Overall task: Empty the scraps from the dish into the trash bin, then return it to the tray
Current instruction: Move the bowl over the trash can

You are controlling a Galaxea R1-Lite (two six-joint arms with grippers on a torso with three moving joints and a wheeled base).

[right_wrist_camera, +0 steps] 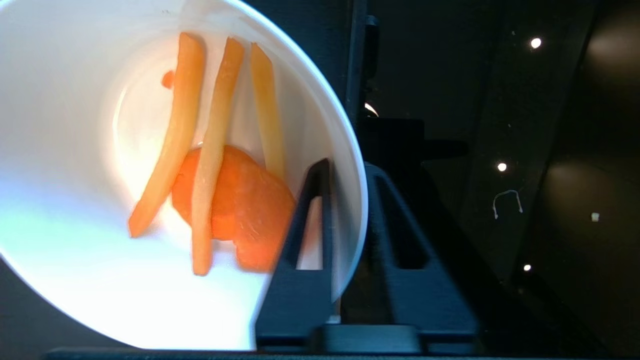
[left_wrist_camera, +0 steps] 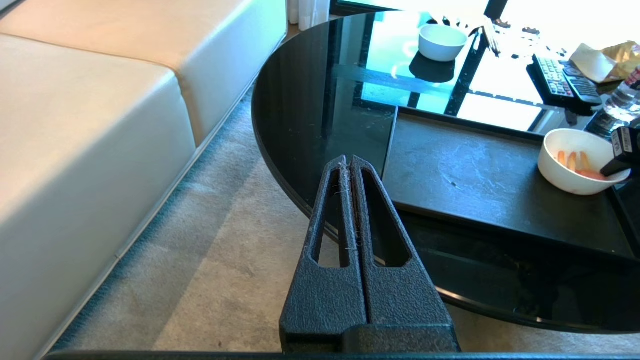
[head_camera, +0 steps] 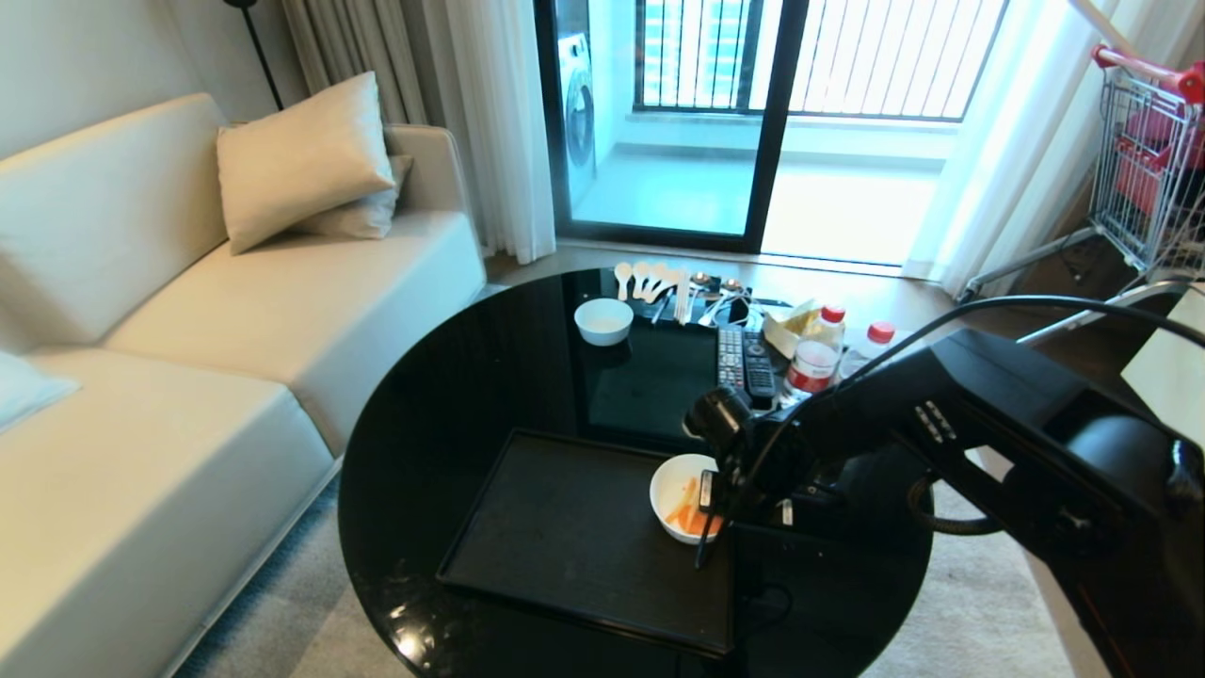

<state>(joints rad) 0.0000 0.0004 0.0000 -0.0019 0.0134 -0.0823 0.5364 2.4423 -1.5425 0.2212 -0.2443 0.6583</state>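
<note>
I will open my right gripper, since its inner finger sits deep against the carrot slice, then back up slightly and pinch just the dish's rim (right_wrist_camera: 358,165) before lifting.
The dish (head_camera: 676,490), a deep white bowl, rests at the right edge of the black tray (head_camera: 565,527) on the round black table. The scraps (right_wrist_camera: 235,210), orange carrot slices and pale strips, lie inside it. My right gripper (right_wrist_camera: 346,165) reaches in from the right and straddles the near rim of the dish (right_wrist_camera: 75,200), one finger inside the wall and one outside, shut on it. In the left wrist view the dish (left_wrist_camera: 575,165) shows with the right fingers at its rim. My left gripper (left_wrist_camera: 347,159) hangs shut and empty beside the table, over the carpet. The trash bin is out of view.
A smaller white bowl (head_camera: 603,320), spoons (head_camera: 650,278), two remotes (head_camera: 744,363), red-capped bottles (head_camera: 817,353) and a snack bag stand at the table's far side. A cream sofa (head_camera: 188,377) runs along the left. A shopping cart (head_camera: 1148,160) stands at the far right.
</note>
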